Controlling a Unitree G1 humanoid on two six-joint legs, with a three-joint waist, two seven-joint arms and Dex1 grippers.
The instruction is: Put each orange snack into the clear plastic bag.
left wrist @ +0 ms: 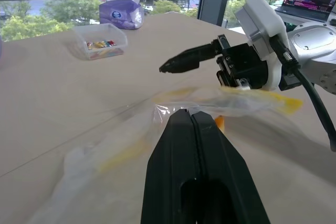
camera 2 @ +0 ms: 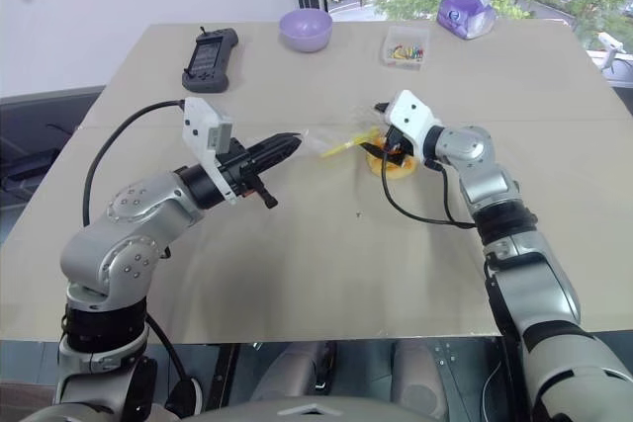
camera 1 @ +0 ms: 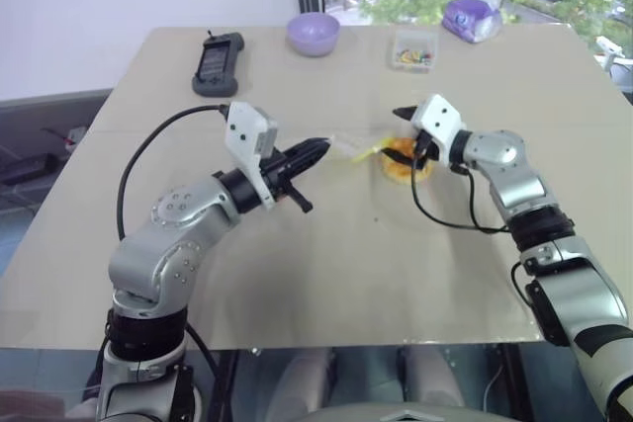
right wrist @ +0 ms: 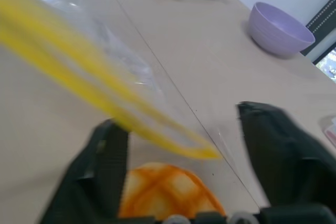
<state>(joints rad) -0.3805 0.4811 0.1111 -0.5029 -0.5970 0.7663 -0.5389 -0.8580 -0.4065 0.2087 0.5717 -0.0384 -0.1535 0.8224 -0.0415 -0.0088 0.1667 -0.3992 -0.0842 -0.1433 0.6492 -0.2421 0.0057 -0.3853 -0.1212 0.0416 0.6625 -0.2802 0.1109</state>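
Note:
The bag's loose film is pinched in my left gripper and the bag's yellow strip hangs above the table beyond, so next I open and take the yellow strip (camera 2: 346, 143).
The clear plastic bag (camera 1: 348, 150) hangs above the table's middle, and my left gripper (camera 1: 321, 149) is shut on its near edge. Its yellow mouth strip (right wrist: 105, 98) stretches toward my right gripper (camera 1: 400, 137). In the left wrist view the closed left fingertips (left wrist: 190, 116) pinch the crinkly film (left wrist: 100, 156). The orange snack (camera 1: 406, 170), a round bun with a grid top, lies on the table right under the bag's mouth. My right gripper (right wrist: 177, 119) is open above the snack (right wrist: 168, 195), its fingers around the end of the bag's yellow strip, with a gap showing beside one finger.
A black handheld controller (camera 1: 218, 62), a purple bowl (camera 1: 314, 33), a small clear box of coloured bits (camera 1: 413, 49) and a purple tissue pack (camera 1: 473, 17) stand along the table's far side. The beige table (camera 1: 326, 274) lies bare toward me.

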